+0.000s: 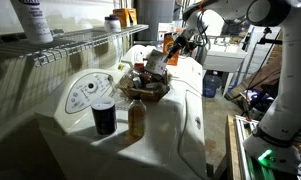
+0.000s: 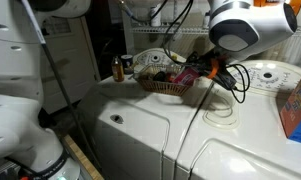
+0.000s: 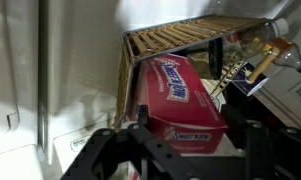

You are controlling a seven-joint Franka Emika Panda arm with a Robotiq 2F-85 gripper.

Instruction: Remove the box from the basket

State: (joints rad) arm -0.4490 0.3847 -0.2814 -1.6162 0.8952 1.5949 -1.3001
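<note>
I have the small box in my gripper. I should let go of it on the white top of the machine, next to the orange box (image 1: 181,70).
The box (image 3: 180,100) is a small pink-red carton with white lettering. It is held tilted in my gripper over the tan woven basket (image 3: 170,40), whose rim shows behind it and to its left in the wrist view. My gripper (image 3: 190,140) has one finger on each side of the box, and both fingers look pressed against it. In both exterior views the gripper (image 1: 169,58) (image 2: 195,73) hangs just above the basket (image 1: 145,92) (image 2: 165,85), over its rim, with the pink box (image 2: 185,76) at its fingertips.
The basket stands on a white washer top (image 1: 175,130). A dark blue canister (image 1: 104,116) and an amber bottle (image 1: 137,118) stand in front of it. Bottles and other items crowd the basket. A wire shelf (image 1: 80,45) hangs above. An orange box (image 2: 295,105) sits on the neighbouring machine.
</note>
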